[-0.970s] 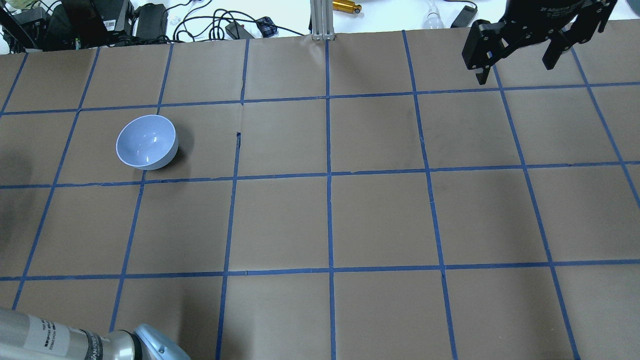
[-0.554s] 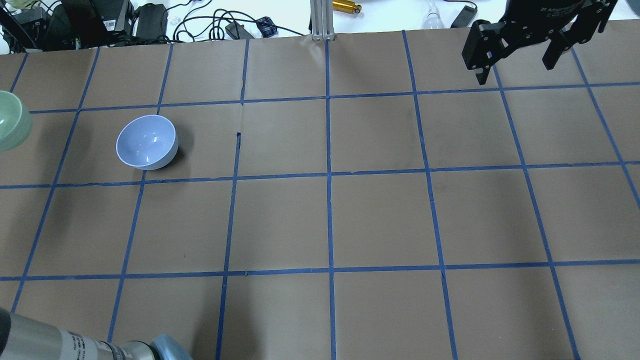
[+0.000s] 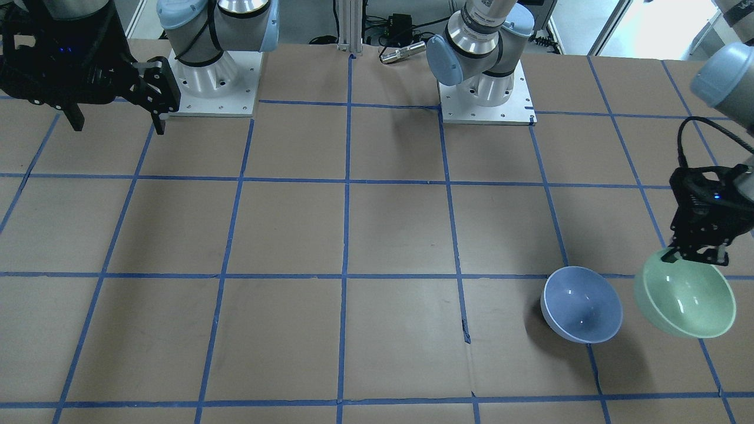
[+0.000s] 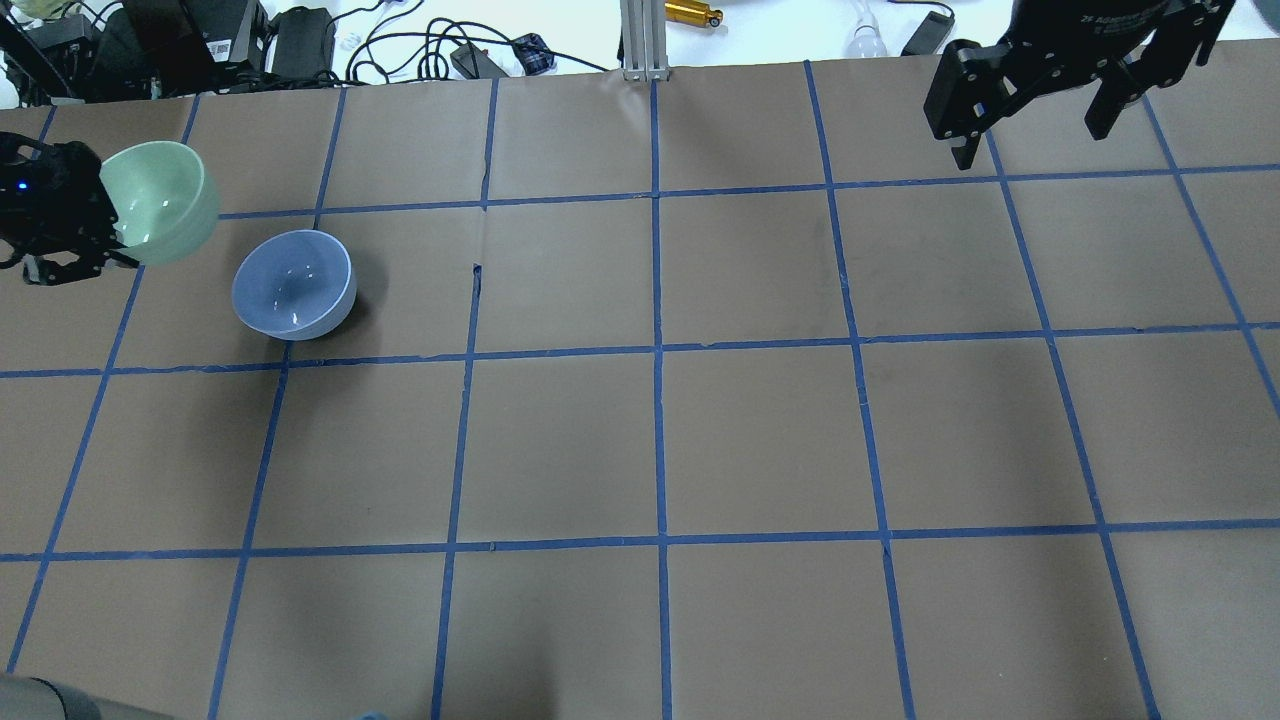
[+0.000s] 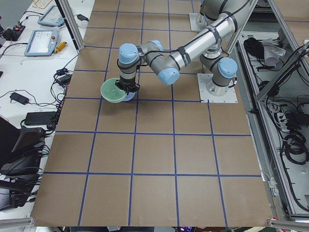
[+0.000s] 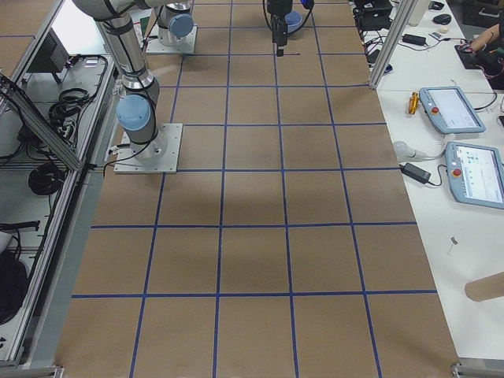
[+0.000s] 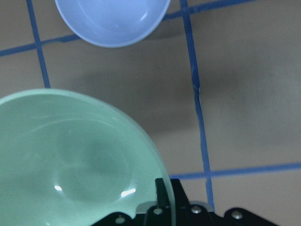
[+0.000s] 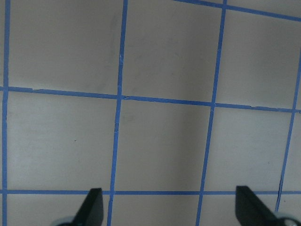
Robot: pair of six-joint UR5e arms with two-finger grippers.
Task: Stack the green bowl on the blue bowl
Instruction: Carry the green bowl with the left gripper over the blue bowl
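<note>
My left gripper needs to release the green bowl inside the hollow of the blue bowl (image 3: pixel 585 303) (image 7: pixel 114 6), so that it nests there upright.
The green bowl (image 4: pixel 165 200) hangs tilted above the table, just left of the blue bowl (image 4: pixel 293 285), which stands upright on the brown paper. My left gripper (image 4: pixel 105 245) is shut on the green bowl's rim. In the front view the green bowl (image 3: pixel 686 300) is beside the blue bowl (image 3: pixel 582 303), apart from it, with the left gripper (image 3: pixel 673 255) on its rim. The left wrist view shows the green bowl (image 7: pixel 70 160) close up and the blue bowl (image 7: pixel 113 19) ahead. My right gripper (image 4: pixel 1030 135) is open and empty at the far right; it also shows in the right wrist view (image 8: pixel 171 207).
Cables and electronics (image 4: pixel 300 40) and an aluminium post (image 4: pixel 640 40) line the table's far edge. The two arm bases (image 3: pixel 212 88) (image 3: pixel 486 100) stand on the robot's side. Blue tape divides the brown paper (image 4: pixel 660 440) into squares.
My left gripper has come in from the left edge with the green bowl and moved right, towards the blue bowl. The blue bowl and the right arm have not moved.
</note>
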